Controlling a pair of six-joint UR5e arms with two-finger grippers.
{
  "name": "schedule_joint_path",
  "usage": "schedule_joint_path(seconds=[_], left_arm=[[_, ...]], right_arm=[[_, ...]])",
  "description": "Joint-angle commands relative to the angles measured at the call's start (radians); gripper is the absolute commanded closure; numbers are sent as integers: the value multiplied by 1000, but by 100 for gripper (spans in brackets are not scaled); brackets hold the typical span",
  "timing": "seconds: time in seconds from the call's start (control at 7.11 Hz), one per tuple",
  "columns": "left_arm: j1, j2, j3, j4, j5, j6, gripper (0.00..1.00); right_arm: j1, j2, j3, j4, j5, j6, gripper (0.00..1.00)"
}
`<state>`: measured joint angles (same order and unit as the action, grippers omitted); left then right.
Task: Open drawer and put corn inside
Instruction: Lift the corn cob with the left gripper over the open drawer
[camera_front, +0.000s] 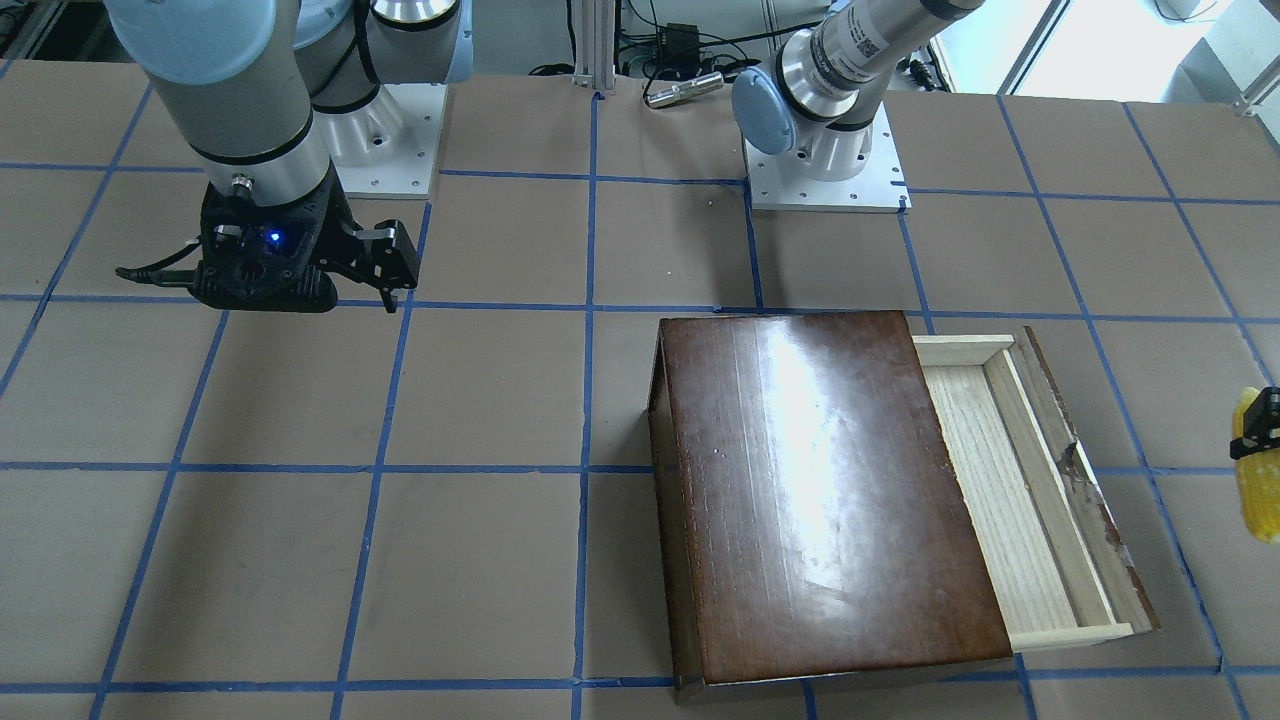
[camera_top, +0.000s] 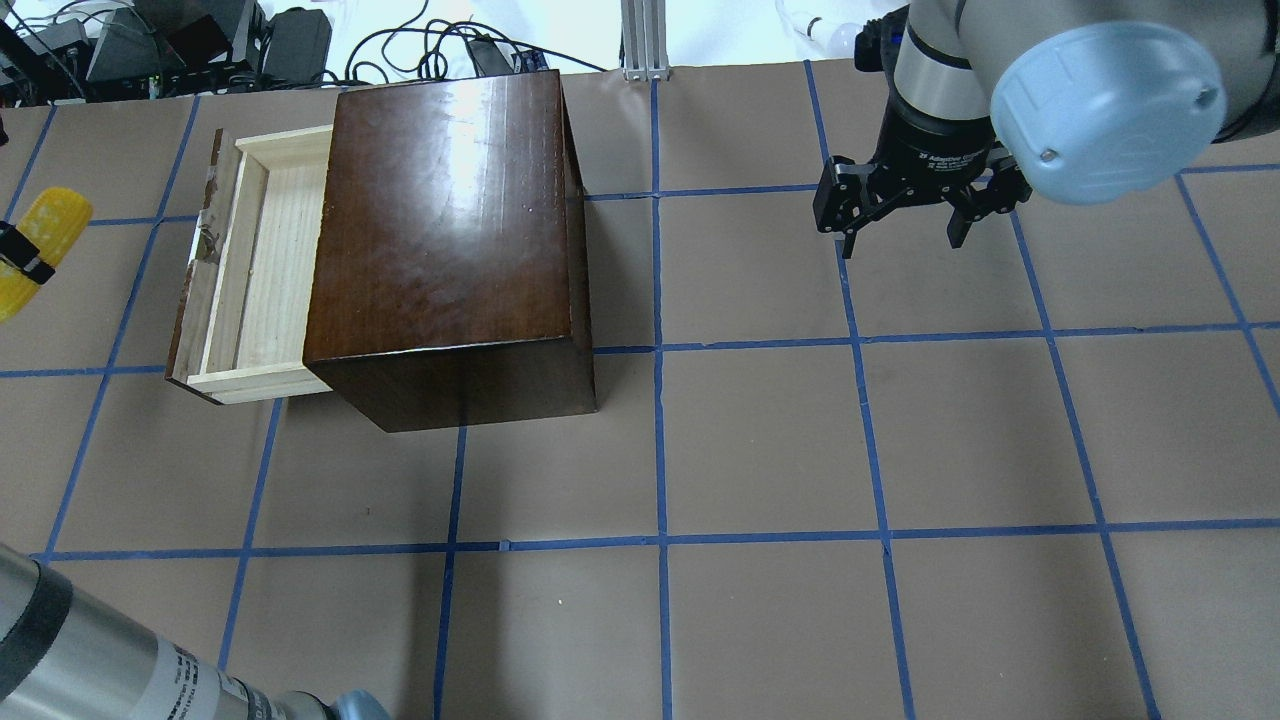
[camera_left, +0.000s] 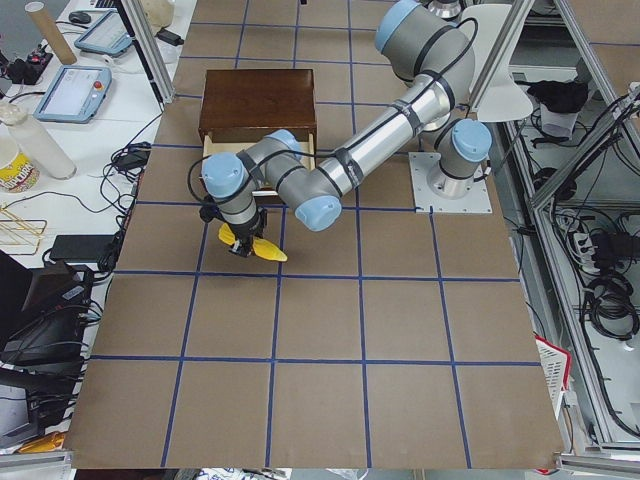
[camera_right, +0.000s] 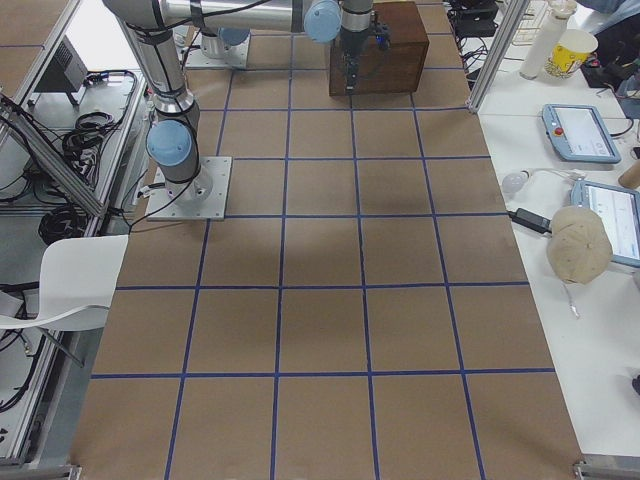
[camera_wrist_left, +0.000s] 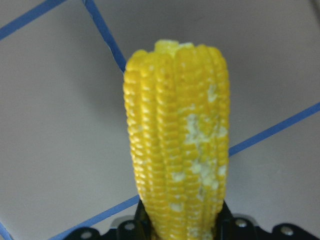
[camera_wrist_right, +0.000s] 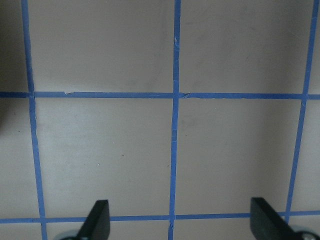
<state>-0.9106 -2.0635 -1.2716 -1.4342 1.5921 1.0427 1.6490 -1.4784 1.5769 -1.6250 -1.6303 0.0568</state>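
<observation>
The yellow corn, now held out beyond the drawer's front panel, will be released by my left gripper on the pale tray's bottom (camera_front: 1006, 485), between the dark-brown box and the worn front panel.
The glossy dark-brown box (camera_top: 450, 230) stands on the table with its drawer (camera_top: 255, 260) pulled out toward the robot's left. The pale tray is empty, and its worn front panel (camera_front: 1085, 480) faces away from the box. My left gripper (camera_wrist_left: 180, 222) is shut on the yellow corn (camera_wrist_left: 177, 145). It holds the corn (camera_top: 35, 250) out beyond the drawer's front panel, apart from it, as the exterior left view (camera_left: 255, 245) also shows. My right gripper (camera_top: 900, 225) is open and empty over bare table, far from the box; its fingers (camera_wrist_right: 97, 222) stand wide apart.
The brown table has a blue tape grid. The arm bases (camera_front: 825, 180) stand at the robot's side. Cables and gear (camera_top: 200, 45) and a metal post (camera_top: 640, 40) line the far edge. Tablets (camera_left: 75, 90) lie on a side desk.
</observation>
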Motion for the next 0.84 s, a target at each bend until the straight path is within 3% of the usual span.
schedule_joint_path(seconds=[0.0, 0.7], left_arm=[[-49, 78, 52, -116, -56, -180, 100], [-263, 142, 32, -161, -82, -559, 100]], right_arm=[[0, 0, 0, 1, 3, 0, 0], [0, 1, 0, 1, 3, 0, 0]])
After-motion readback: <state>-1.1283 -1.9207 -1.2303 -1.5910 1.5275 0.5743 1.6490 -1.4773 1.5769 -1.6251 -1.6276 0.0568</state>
